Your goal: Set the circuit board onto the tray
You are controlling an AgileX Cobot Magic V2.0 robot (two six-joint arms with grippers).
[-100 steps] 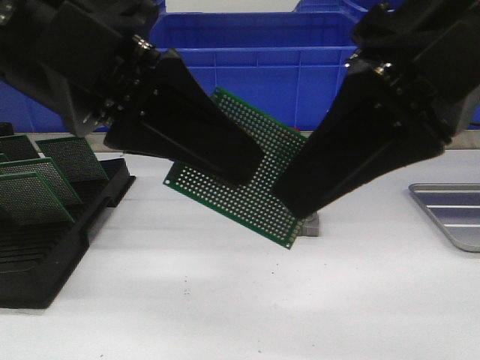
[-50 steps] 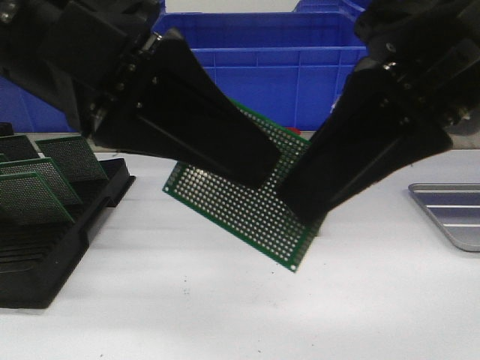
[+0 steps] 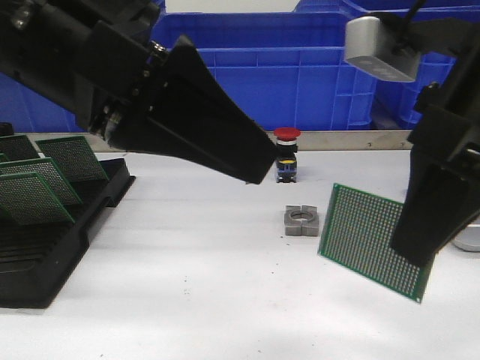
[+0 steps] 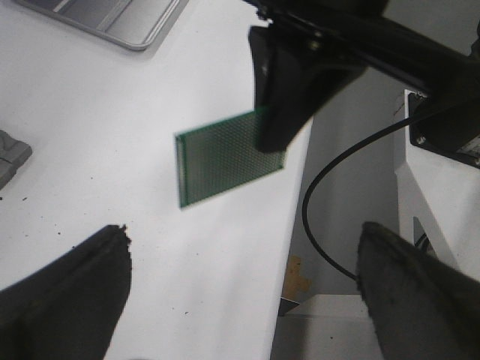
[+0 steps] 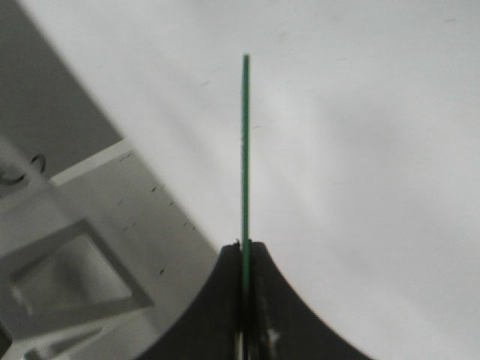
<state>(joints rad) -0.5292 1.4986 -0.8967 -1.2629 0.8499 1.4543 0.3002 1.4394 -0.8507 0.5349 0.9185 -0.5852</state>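
Note:
The grey tray has a bottom inside its rim. My right gripper will put the circuit board down flat on the bottom of the grey tray [image 3: 472,217].
The green perforated circuit board [image 3: 364,236] hangs tilted above the table at the right, pinched at its right edge by my right gripper [image 3: 412,244], which is shut on it. In the right wrist view the board [image 5: 245,142] shows edge-on between the closed fingers of that gripper [image 5: 245,251]. My left gripper [image 3: 255,169] is open and empty at the upper left, apart from the board; its fingers [image 4: 67,292] stand wide apart. The left wrist view shows the board [image 4: 217,161] and the grey tray [image 4: 112,19] beyond it. In the front view the right arm hides most of the tray.
A black slotted rack [image 3: 45,255] holding several green boards [image 3: 37,191] stands at the left. Blue bins [image 3: 300,75] line the back. A red-topped button switch [image 3: 286,156] and a grey metal ring block [image 3: 301,221] sit mid-table. The table's white top [image 4: 289,225] is below the held board.
My left gripper has let go of the board and stays up at the left. My right gripper has carried the board away to the right and lower.

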